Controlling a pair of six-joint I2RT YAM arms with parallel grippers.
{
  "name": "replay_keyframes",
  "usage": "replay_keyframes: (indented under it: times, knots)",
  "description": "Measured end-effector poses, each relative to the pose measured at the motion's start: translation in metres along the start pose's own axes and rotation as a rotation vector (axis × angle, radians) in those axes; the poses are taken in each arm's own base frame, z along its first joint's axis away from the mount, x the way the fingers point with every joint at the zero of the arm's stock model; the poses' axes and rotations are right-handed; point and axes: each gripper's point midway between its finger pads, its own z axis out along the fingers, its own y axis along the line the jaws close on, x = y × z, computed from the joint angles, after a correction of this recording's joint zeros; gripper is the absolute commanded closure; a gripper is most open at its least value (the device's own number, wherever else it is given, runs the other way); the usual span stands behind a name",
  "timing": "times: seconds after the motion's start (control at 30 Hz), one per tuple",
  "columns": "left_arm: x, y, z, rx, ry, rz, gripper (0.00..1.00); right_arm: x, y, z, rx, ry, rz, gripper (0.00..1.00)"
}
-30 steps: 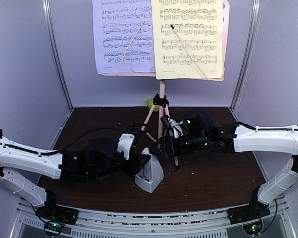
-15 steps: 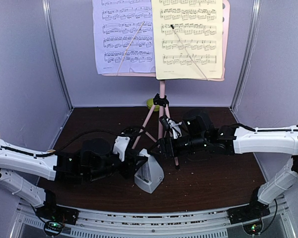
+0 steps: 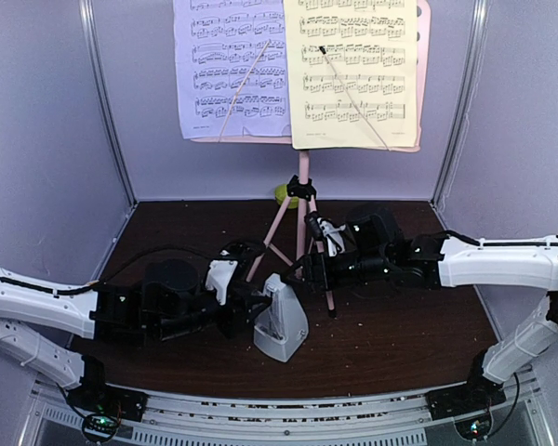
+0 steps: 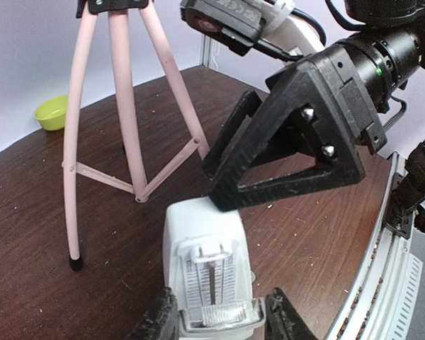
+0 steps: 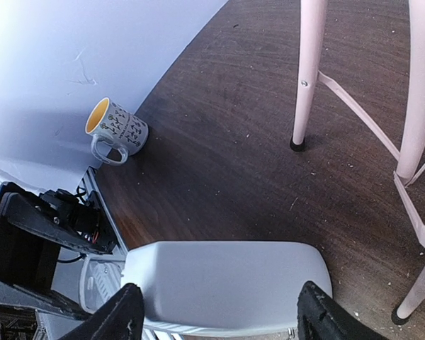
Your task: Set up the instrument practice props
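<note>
Next, my left gripper puts the metronome's clear cover down on the table (image 3: 182, 281) between the white mug and the music stand.
The pink music stand (image 3: 303, 200) rises at the back on tripod legs (image 4: 124, 106) and carries a lavender page (image 3: 228, 70) and a pale-yellow page (image 3: 353, 74). In front of it the small grey metronome (image 3: 281, 327) leans on the table. My left gripper (image 3: 252, 319) is shut on its clear cover (image 4: 212, 315), and the pendulum scale shows in the left wrist view. My right gripper (image 3: 302, 277) comes in from the right at the top. Its fingers (image 4: 283, 149) are open around the ends of the metronome's smooth grey body (image 5: 227, 283).
A white mug with an orange inside (image 5: 117, 129) stands at the far left by the wall. A lime-green bowl (image 4: 51, 112) lies behind the tripod. Booth walls close three sides, and a metal rail (image 3: 279, 413) runs along the near edge.
My left arm has drawn back just slightly to the left, still holding the clear cover. The metronome now stands a little more upright. The right gripper has barely moved.
</note>
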Motion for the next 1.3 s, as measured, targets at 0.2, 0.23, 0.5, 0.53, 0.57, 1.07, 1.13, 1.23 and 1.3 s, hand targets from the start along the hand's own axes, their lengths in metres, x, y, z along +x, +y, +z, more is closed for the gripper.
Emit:
replay_keyframes:
  times: [0.2,0.23,0.5,0.53,0.57,1.07,1.13,1.23,1.3]
  knots:
    - [-0.005,0.023,-0.034,-0.071,-0.02,-0.077,0.99,-0.003,0.001,-0.002,0.008,0.009,-0.019,0.19]
    - [-0.009,0.029,-0.043,-0.089,-0.033,-0.096,0.99,-0.002,0.001,-0.003,0.011,0.014,-0.021,0.18]
    - [-0.006,0.091,-0.093,-0.279,-0.025,-0.26,1.0,0.0,0.001,-0.006,0.031,0.05,-0.036,0.16]
    - [0.001,0.102,-0.096,-0.322,0.004,-0.281,1.0,-0.001,0.001,-0.007,0.032,0.051,-0.036,0.16]
    - [0.009,0.115,-0.1,-0.368,0.037,-0.304,1.0,0.0,0.001,-0.007,0.035,0.056,-0.036,0.15]
    - [0.058,0.21,-0.064,-0.597,0.52,-0.451,1.0,0.001,-0.002,-0.013,0.068,0.076,-0.024,0.12]
    - [0.065,0.218,-0.055,-0.59,0.568,-0.452,1.0,0.001,-0.003,-0.014,0.077,0.074,-0.019,0.11]
    - [0.071,0.236,-0.046,-0.587,0.611,-0.466,1.0,-0.002,-0.004,-0.021,0.093,0.059,-0.004,0.11]
    - [0.073,0.251,-0.041,-0.592,0.631,-0.477,1.0,-0.006,-0.001,-0.026,0.092,0.04,-0.001,0.11]
